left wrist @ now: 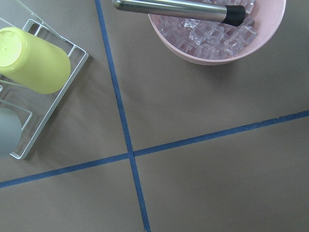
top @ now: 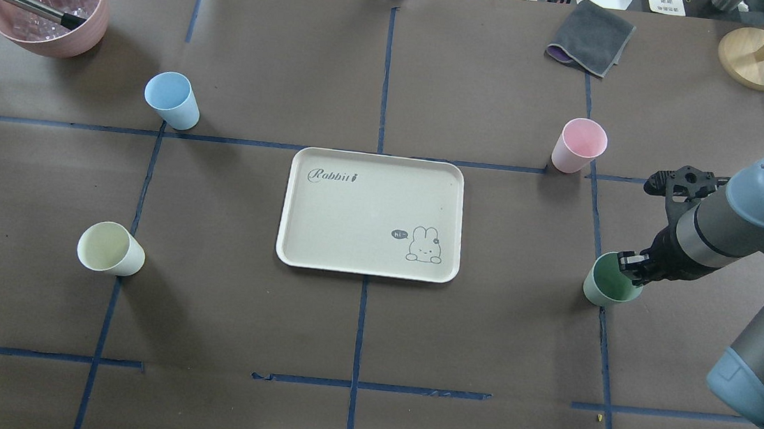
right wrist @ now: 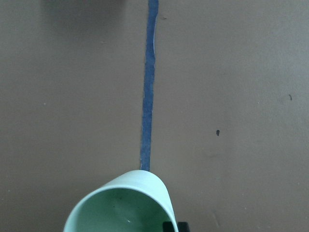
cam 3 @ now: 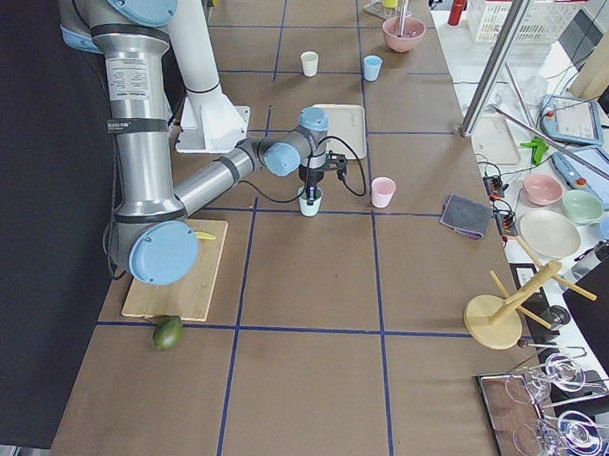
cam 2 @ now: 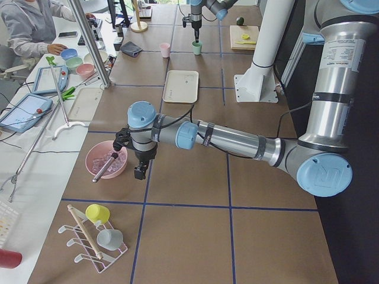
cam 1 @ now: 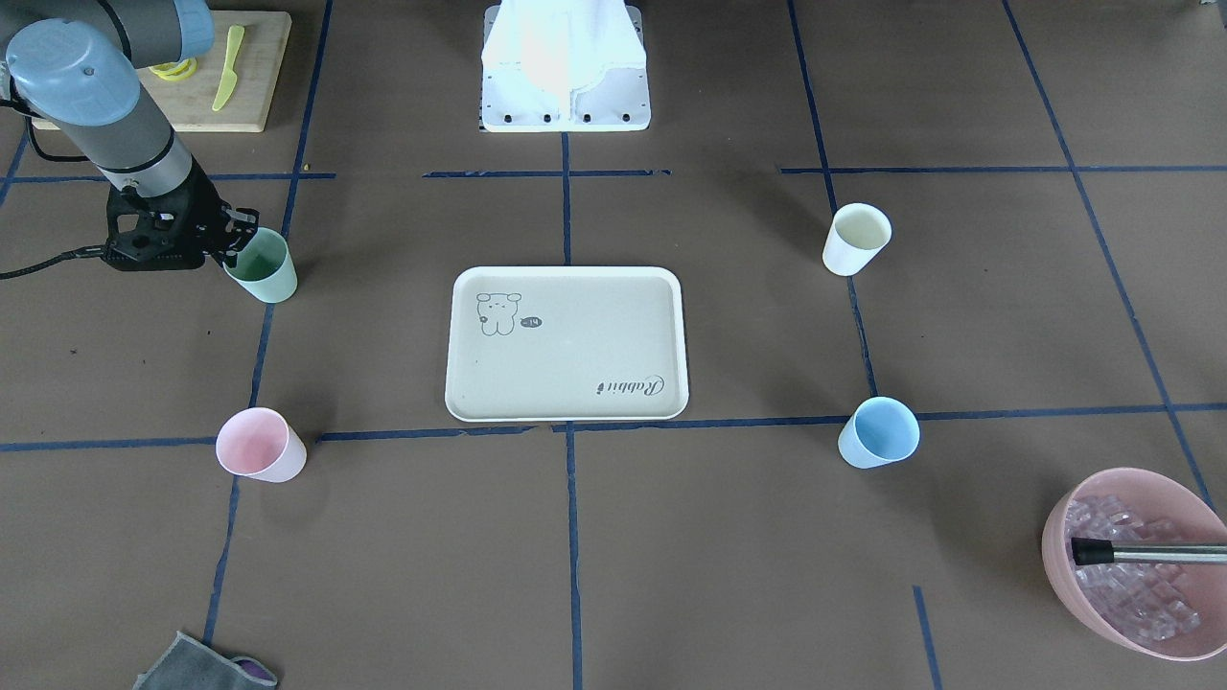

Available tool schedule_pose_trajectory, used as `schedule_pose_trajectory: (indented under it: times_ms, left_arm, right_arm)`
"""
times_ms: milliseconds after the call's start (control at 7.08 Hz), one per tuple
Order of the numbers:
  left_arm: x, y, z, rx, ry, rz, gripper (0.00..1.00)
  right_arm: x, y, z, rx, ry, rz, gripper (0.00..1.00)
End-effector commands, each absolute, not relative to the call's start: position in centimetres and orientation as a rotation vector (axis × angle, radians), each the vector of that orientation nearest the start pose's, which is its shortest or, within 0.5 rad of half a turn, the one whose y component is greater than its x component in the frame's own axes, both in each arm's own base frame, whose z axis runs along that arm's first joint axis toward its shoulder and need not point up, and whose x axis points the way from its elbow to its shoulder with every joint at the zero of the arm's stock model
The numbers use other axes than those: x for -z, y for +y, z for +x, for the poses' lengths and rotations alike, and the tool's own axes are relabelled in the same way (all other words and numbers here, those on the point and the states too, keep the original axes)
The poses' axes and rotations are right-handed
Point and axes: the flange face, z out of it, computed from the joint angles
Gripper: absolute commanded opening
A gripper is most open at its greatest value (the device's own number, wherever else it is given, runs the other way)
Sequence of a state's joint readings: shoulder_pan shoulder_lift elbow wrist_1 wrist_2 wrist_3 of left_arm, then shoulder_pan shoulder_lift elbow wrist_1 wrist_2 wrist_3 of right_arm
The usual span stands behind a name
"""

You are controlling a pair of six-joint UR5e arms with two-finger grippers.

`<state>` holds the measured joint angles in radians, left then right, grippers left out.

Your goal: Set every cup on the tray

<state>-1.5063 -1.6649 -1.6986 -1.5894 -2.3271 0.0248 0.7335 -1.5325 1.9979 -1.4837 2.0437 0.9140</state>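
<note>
My right gripper is going to let go of the mint green cup on the little animal drawing in the beige tray's corner (cam 1: pixel 490 314).
The beige tray (cam 1: pixel 566 374) (top: pixel 369 206) lies bare in the middle of the table. Around it stand the pink cup (cam 1: pixel 257 446) (top: pixel 578 146), the light blue cup (cam 1: pixel 880 433) (top: pixel 172 100) and the cream cup (cam 1: pixel 856 240) (top: pixel 109 249). My right gripper (cam 1: pixel 240 240) (top: pixel 629 265) is shut on the near rim of the mint green cup (cam 1: pixel 268 273) (top: pixel 605 284) (right wrist: pixel 120 208), to the tray's right in the overhead view. My left gripper (cam 2: pixel 140 171) hangs beside the ice bowl, and I cannot tell whether it is open or shut.
A pink bowl of ice cubes (top: pixel 48 4) (left wrist: pixel 217 29) with a steel handle in it sits at the far left corner. A grey cloth (top: pixel 592 37) and a wooden stand (top: pixel 754 58) are far right. A cutting board (cam 1: pixel 230 77) lies near the robot base (cam 1: pixel 566 67). A wire rack (left wrist: pixel 58 87) holds a yellow cup.
</note>
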Motion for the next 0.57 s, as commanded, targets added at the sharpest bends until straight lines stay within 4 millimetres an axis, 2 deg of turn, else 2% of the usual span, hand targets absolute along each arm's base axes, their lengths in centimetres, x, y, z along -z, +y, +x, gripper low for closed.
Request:
schedule_pose_trajectory:
  times_ms: [0, 141, 283, 424]
  left_arm:
    - [-54.6, -53.9, -3.0, -0.176, 0.758, 0.216, 0.99]
    - [-54.6, -54.0, -3.0, -0.174, 0.758, 0.214, 0.99]
    - [-54.6, -54.0, -3.0, -0.172, 0.758, 0.213, 0.99]
    - [-54.7, -54.0, -3.0, -0.170, 0.758, 0.211, 0.99]
  right_arm:
    - [-38.0, -38.4, -29.4, 0.086, -0.818, 0.014, 0.00]
    - [-35.6, -39.4, -29.1, 0.056, -0.877, 0.004, 0.00]
    - [-32.7, -41.2, -31.2, -0.027, -0.914, -0.014, 0.00]
    - [-29.5, -43.5, -35.8, -0.086, -0.941, -0.046, 0.00]
